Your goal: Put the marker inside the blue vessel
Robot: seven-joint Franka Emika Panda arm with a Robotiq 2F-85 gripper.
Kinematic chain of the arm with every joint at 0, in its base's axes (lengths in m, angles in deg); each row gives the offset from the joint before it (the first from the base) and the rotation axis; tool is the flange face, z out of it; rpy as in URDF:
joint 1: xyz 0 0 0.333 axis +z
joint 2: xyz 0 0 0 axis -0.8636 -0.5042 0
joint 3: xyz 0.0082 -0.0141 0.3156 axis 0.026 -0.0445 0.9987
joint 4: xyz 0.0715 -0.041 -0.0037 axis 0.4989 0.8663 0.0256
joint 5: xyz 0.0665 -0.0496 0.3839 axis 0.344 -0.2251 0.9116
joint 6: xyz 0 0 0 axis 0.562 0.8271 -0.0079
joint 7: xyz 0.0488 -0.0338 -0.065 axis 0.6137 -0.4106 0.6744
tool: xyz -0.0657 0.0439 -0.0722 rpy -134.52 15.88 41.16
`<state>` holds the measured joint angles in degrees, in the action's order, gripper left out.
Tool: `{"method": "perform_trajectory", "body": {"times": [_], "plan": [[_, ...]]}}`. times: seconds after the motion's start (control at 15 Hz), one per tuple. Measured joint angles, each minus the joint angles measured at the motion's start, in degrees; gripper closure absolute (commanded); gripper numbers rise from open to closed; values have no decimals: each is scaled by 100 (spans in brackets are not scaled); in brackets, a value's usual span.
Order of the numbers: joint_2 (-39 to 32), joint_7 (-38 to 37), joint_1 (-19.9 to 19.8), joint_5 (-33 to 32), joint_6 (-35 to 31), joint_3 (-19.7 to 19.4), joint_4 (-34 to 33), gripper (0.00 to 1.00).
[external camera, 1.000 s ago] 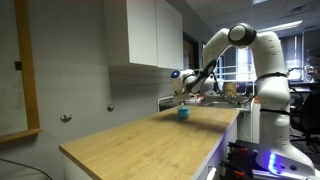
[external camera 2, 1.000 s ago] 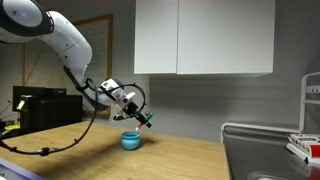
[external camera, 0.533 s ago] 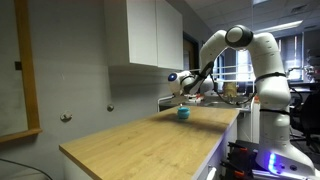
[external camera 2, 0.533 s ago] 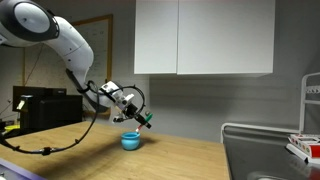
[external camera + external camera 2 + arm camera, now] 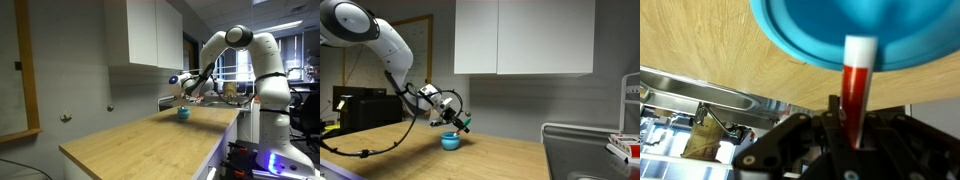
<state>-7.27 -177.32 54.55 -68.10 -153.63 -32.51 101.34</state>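
Note:
Next, I let the marker go inside the blue vessel, leaning (image 5: 183, 110) (image 5: 856, 48) against the vessel's rim on the wooden counter. The marker now points at the vessel's rim.
The blue vessel (image 5: 830, 30) fills the top of the wrist view and stands on the wooden counter; it shows small in both exterior views (image 5: 184, 114) (image 5: 450, 141). My gripper (image 5: 845, 125) is shut on the marker (image 5: 856, 85), a red pen with a white tip that points at the vessel's rim. In an exterior view my gripper (image 5: 460, 122) hangs just above and beside the vessel. In an exterior view the gripper (image 5: 183, 90) is above the vessel. The marker is plain to see in the second exterior view.
The wooden counter (image 5: 150, 140) runs toward a metal sink (image 5: 585, 150) at its far end. White wall cabinets (image 5: 525, 38) hang above. A black cable (image 5: 360, 150) trails across the counter under the arm.
My gripper has come down a little with the marker, closer to the blue vessel. The vessel has not moved.

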Motion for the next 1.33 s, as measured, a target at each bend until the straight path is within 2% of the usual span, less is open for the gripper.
{"method": "perform_trajectory", "body": {"times": [0.67, 1.33], "plan": [[516, -545, 92, -225, 139, 1, 689, 98], [729, -742, 397, -387, 875, 101, 861, 98]]}}
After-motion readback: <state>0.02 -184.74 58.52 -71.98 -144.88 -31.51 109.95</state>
